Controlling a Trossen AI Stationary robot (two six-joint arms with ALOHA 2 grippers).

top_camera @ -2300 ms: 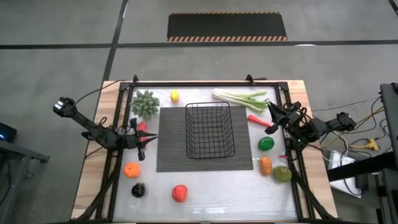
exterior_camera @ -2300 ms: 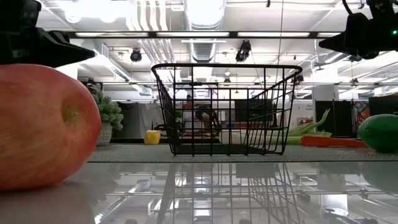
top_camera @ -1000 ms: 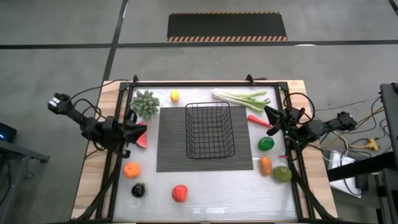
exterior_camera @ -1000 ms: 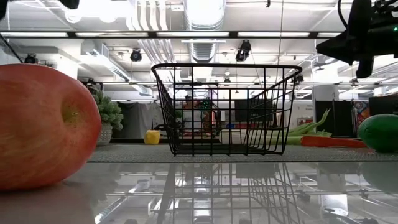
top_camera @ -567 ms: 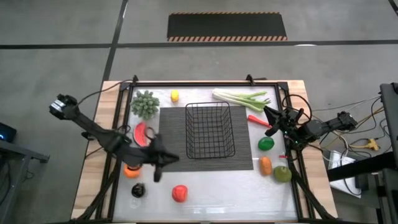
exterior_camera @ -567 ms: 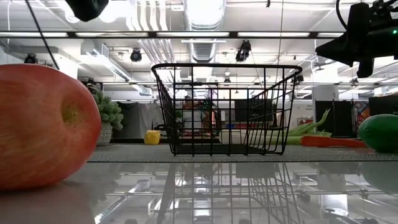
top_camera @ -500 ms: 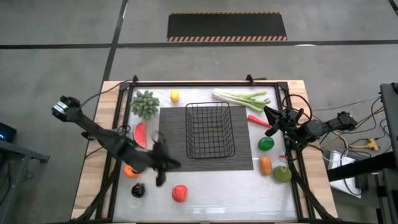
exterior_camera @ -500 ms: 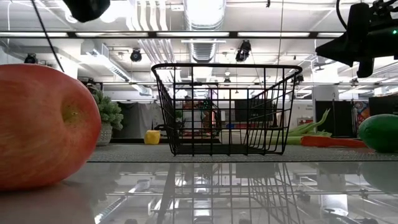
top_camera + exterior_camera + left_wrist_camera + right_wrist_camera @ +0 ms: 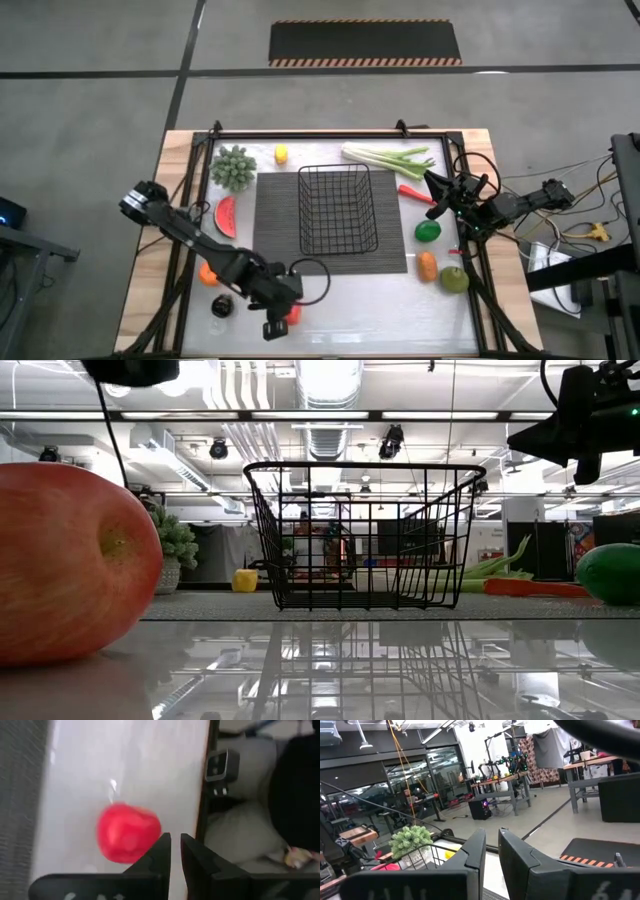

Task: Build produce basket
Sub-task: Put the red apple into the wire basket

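Observation:
I need to next open my left gripper over the red apple near the table's near edge and close it around the red apple's middle (image 9: 293,315) (image 9: 128,834).
The black wire basket (image 9: 338,210) stands on the dark ribbed mat (image 9: 275,240) in the middle of the table. A red apple (image 9: 291,310) lies near the table's near edge; it also shows in the low view (image 9: 70,560) and in the left wrist view (image 9: 127,840). My left gripper (image 9: 280,318) hangs above and just beside the apple, shut and empty (image 9: 175,845). My right gripper (image 9: 432,182) waits at the right side above the red chili (image 9: 415,193), shut and empty (image 9: 491,840).
A watermelon slice (image 9: 226,216), a green bushy piece (image 9: 233,167) and a yellow piece (image 9: 281,154) lie at the left and far side. The orange (image 9: 207,272) and a dark piece (image 9: 221,306) lie by my left arm. The leek (image 9: 390,157), a green round (image 9: 428,231), an orange piece (image 9: 428,265) and the pear (image 9: 455,280) lie at the right.
My left gripper has swept from the table's left side, by the watermelon slice, toward the near edge and rightward, and now stands over the red apple. The slice stays on the table where it was. The apple has not moved.

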